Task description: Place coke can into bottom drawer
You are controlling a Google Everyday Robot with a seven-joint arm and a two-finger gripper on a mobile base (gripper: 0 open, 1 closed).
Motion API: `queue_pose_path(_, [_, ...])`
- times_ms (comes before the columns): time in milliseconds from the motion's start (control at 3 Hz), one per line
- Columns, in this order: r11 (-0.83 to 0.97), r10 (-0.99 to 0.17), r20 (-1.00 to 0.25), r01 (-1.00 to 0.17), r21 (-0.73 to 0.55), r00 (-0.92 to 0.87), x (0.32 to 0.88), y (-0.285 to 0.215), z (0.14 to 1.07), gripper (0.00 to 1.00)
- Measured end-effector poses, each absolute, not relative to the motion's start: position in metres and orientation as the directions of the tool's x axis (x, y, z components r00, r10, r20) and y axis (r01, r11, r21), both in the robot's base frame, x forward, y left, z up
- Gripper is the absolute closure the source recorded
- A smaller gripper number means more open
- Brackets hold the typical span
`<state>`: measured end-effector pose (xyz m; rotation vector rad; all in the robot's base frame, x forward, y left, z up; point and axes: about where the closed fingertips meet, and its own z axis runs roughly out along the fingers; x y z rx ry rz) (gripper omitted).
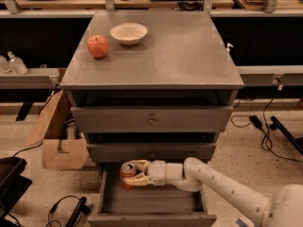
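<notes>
Next, my gripper takes the coke can, now held above the open drawer, down to the bottom drawer's inside (128,192). It will put the can down there, near the drawer's side toward the cardboard box.
The coke can (127,172), red with a silver top, is held upright above the open bottom drawer (151,203). My gripper (134,173) reaches in from the right on a white arm, and its fingers (138,165) are closed around the can. I cannot tell if the can's base touches the drawer floor. The two upper knobbed drawers are shut.
A red apple (97,46) and a white bowl (128,33) sit on the cabinet top (180,56). A cardboard box (57,136) stands left of the cabinet. Cables (265,126) lie on the floor at right, and black gear (12,183) at lower left.
</notes>
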<state>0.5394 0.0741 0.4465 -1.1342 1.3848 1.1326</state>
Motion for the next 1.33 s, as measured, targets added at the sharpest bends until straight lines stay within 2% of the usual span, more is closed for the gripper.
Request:
queue_pose_path(667, [0.108,-0.031,-0.999,-0.993,0.039,-0.042,0.566,0.106,0.346,1.00])
queue_pose_path(1333, [0.161,0.001,-0.995,-0.982,0.099,-0.100,0.579,0.109,0.274,1.00])
